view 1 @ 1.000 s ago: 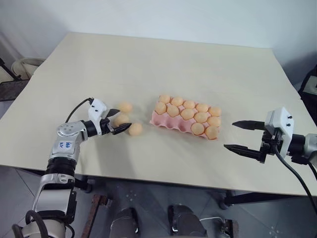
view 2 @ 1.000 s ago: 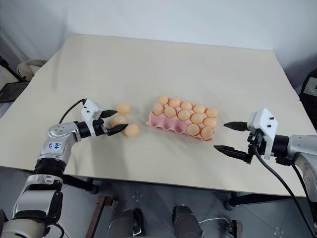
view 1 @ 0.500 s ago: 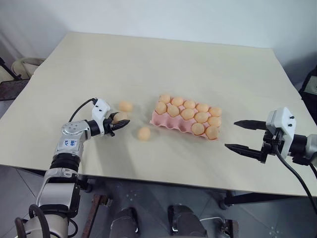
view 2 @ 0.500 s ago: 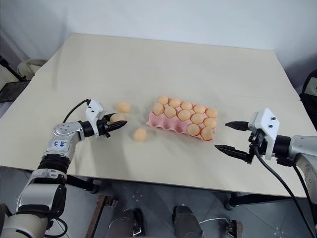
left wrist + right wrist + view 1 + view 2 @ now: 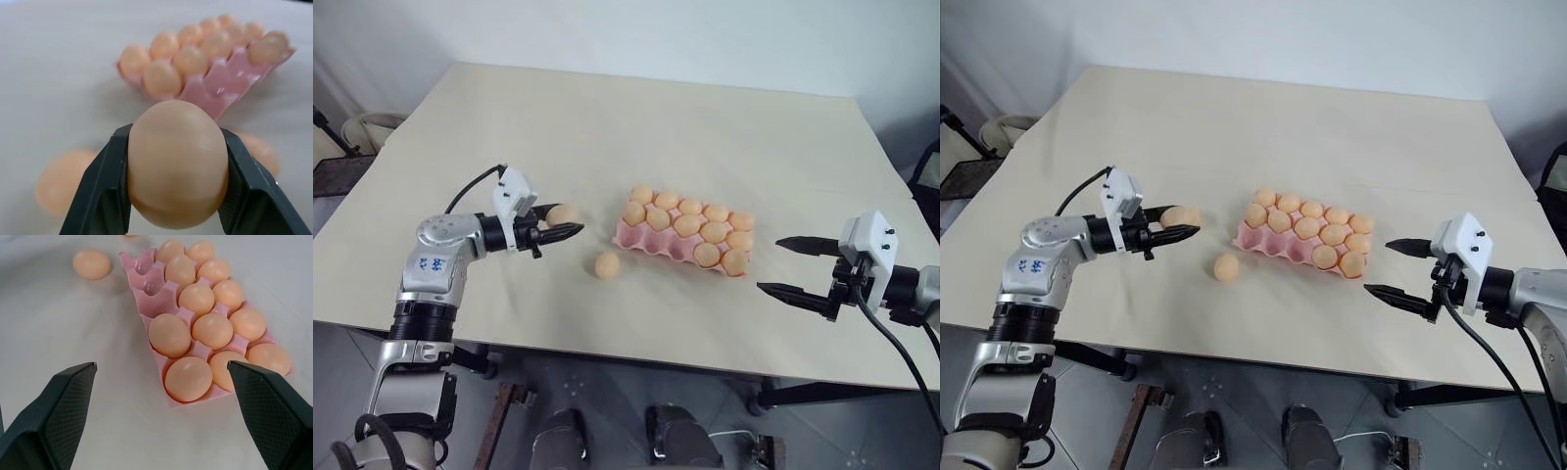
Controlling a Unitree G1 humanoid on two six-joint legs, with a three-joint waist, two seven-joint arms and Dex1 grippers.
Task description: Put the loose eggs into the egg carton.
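Observation:
My left gripper is going to put the egg down in the carton's near row, in the empty cup (image 5: 680, 248) (image 5: 240, 66) next to that row's eggs.
My left gripper (image 5: 560, 224) is shut on a pale orange-tan egg (image 5: 176, 164), held above the table just left of the egg carton. A loose egg (image 5: 607, 264) lies on the table in front of the carton's left end. Another loose egg (image 5: 63, 181) lies blurred on the table below the gripper. The pink egg carton (image 5: 630, 237) sits mid-table with several eggs in it. Some cups (image 5: 155, 288) at its near left end are empty. My right gripper (image 5: 770, 264) hangs open to the right of the carton, holding nothing.
The tan table (image 5: 636, 127) stretches wide and bare behind the carton. Its near edge (image 5: 607, 351) runs just under both arms. A pale round object (image 5: 362, 129) stands on the floor past the table's left side.
My left gripper shut on one of the loose eggs and lifted it up and toward the carton. A neighbouring egg rolled right, toward the carton's front. The right arm stayed put.

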